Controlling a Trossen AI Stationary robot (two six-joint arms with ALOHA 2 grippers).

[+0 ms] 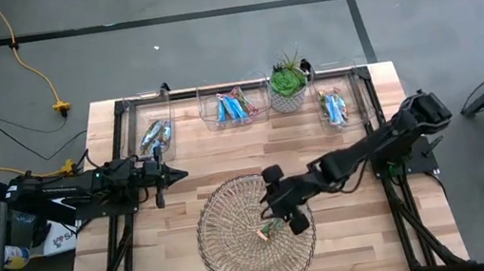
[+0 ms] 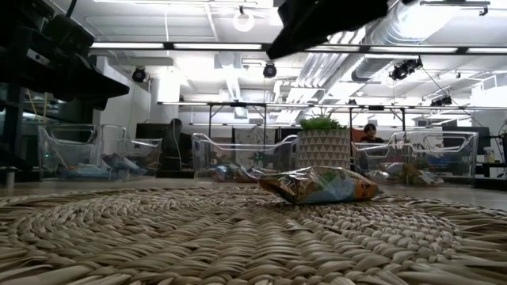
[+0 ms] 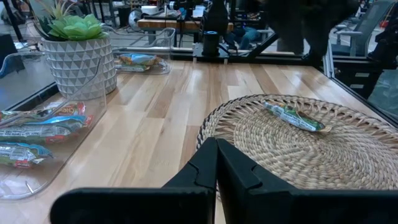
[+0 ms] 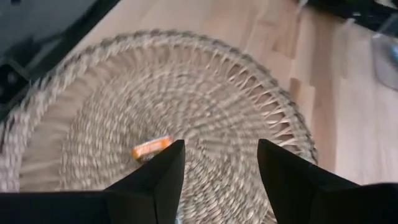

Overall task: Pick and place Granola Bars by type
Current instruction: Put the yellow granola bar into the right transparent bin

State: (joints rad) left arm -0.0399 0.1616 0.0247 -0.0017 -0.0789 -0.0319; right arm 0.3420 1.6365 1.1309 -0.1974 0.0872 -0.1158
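Next, the robot's right gripper will move to the granola bar's middle (image 1: 276, 226), back from its orange end on the woven basket, and close there.
One tan and green granola bar (image 1: 266, 234) lies flat on the round woven basket (image 1: 231, 252), and also shows in the low view (image 2: 318, 186) and the left wrist view (image 3: 292, 116). My right gripper (image 4: 221, 163) hangs open above the basket, slanting down. The bar's orange end (image 4: 151, 148) lies just beyond one finger, untouched. Other granola bars lie in three clear bins at the far edge: left (image 1: 155, 134), middle (image 1: 230, 108) and right (image 1: 334, 106). My left gripper (image 3: 216, 163) rests shut at the table's left (image 1: 171, 175).
A small green potted plant (image 1: 288, 85) in a white pot stands between the middle and right bins. Bare wood (image 1: 217, 158) lies between the bins and the basket. The basket reaches close to the table's near edge.
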